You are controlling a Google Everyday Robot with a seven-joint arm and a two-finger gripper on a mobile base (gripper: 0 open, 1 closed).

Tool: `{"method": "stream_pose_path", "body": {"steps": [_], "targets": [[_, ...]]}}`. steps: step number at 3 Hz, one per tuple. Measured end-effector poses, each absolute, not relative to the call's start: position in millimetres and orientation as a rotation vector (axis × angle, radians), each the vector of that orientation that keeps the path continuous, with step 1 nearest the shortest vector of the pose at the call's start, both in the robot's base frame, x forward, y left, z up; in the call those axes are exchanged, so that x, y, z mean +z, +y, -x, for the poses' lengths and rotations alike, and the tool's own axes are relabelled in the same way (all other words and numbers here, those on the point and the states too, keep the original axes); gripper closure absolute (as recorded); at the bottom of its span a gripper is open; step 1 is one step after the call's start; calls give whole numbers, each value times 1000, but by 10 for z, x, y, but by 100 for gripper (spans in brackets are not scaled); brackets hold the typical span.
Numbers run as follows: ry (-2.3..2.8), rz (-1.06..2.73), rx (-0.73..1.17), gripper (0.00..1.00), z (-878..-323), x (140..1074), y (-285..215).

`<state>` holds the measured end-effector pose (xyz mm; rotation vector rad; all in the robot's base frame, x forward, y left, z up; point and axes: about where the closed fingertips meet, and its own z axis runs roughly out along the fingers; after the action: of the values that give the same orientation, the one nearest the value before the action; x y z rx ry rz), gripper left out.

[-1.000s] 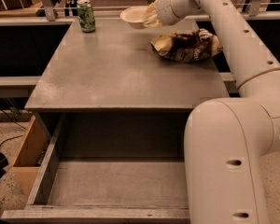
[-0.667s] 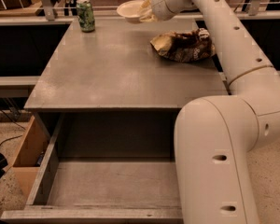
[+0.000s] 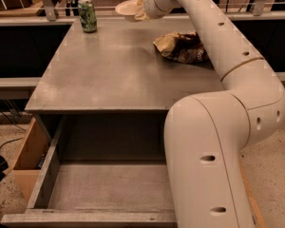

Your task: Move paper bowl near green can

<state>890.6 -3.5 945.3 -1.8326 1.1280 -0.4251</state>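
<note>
Next, my gripper releases the paper bowl, now held above the table's far edge, on the grey table's far edge (image 3: 108,21), next to the green can.
The green can (image 3: 88,15) stands upright at the far left corner of the grey table (image 3: 114,65). The cream-white paper bowl (image 3: 127,8) is held up above the table's far edge, to the right of the can with a gap between them. My gripper (image 3: 140,10) is at the bowl's right rim, shut on it. The arm reaches in from the right and hides the far side of the gripper.
A crumpled yellow-and-brown snack bag (image 3: 181,46) lies on the right part of the table, next to the arm. An open drawer (image 3: 104,189) sticks out below the table's front. A rail (image 3: 47,4) runs behind the table.
My gripper has carried the bowl to the left along the table's far edge, closer to the green can. The can and the snack bag have not moved.
</note>
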Motion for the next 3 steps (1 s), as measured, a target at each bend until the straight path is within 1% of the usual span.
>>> {"method": "stream_pose_path", "body": {"steps": [2,3], "targets": [[1243,1751,-457,100,-9038,9319,98],[1220,1725,-424,100,-9068,9277,334]]}}
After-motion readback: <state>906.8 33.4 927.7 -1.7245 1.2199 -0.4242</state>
